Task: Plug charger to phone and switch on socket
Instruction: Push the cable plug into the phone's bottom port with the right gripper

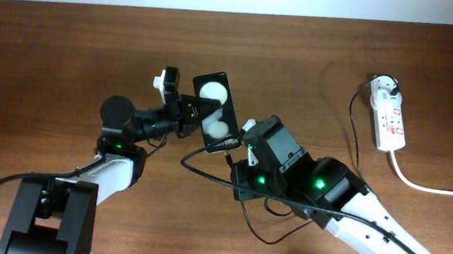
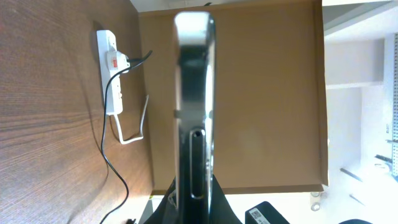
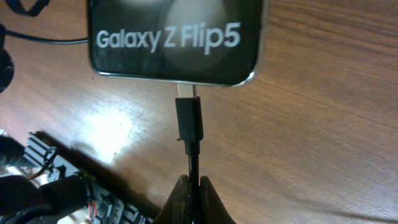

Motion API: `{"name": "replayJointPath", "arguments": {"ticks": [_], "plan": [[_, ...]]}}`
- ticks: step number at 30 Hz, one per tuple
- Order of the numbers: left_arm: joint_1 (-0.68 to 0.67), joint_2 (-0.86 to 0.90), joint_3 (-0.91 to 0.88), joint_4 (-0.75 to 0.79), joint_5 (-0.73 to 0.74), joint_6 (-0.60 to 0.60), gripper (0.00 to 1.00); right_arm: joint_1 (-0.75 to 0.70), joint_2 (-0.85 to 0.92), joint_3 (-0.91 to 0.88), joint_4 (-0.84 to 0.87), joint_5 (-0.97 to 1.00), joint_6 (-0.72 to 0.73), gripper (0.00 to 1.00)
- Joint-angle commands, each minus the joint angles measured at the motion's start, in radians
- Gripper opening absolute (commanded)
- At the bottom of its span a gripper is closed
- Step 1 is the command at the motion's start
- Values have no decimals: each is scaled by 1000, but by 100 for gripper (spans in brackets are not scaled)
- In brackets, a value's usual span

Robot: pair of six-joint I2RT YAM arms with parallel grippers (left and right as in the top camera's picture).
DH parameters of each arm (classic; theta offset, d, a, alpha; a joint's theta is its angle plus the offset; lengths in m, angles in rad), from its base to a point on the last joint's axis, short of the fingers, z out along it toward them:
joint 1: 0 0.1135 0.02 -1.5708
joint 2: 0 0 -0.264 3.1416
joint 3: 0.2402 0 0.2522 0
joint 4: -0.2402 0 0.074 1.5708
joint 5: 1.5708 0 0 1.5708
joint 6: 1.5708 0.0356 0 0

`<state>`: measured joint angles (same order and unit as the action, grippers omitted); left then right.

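I should let go of the black phone with my left gripper, laying it flat on the middle of the brown wooden table [image 1: 232, 140] between my arms.
The black phone [image 1: 216, 112] with two white circles is held flat, face up, above the table by my left gripper [image 1: 185, 110], which is shut on it; the left wrist view shows its metal edge [image 2: 194, 106]. My right gripper [image 3: 194, 186] is shut on the black charger cable just behind its connector [image 3: 188, 118]. The connector's metal tip touches the phone's bottom edge [image 3: 177, 37] at the port. The cable [image 1: 352, 122] runs to the white plug head [image 1: 387, 90] seated in the white socket strip [image 1: 390, 118] at the right, which also shows in the left wrist view [image 2: 112, 74].
The socket's thick white cord [image 1: 433, 187] runs off to the right edge. Loose charger cable [image 1: 271, 223] loops on the table under my right arm. The brown wooden table [image 1: 49, 60] extends left.
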<state>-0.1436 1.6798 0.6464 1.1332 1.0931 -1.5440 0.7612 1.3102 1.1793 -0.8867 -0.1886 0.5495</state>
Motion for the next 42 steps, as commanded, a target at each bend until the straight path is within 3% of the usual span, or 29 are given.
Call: {"name": "replayJointPath", "arguments": {"ticks": [1,11,24,26,28,33,36,40,42], "plan": [[3,-2,13,10,10,41,0,5,-8,-3,-2,-36,5,4],[3,-2,13,-79,11,102,0,5,-8,-3,17,-32,5,4],[2,-2,13,-72,106,21,0,5,-8,-3,106,68,5,4],[3,-2,13,-72,116,11,0,5,-8,-3,105,69,5,9],[3,-2,13,-72,84,12,0,5,-8,-3,67,66,-21,28],[3,-2,13,-72,27,47,0,48,-8,-3,57,40,-41,40],[2,-2,13,-72,26,46,0,82,3,-3,84,116,-39,40],[2,-2,13,-72,40,45,0,83,46,-3,114,134,-39,11],[2,-2,13,-72,47,45,0,83,60,-3,115,134,-36,7]]}}
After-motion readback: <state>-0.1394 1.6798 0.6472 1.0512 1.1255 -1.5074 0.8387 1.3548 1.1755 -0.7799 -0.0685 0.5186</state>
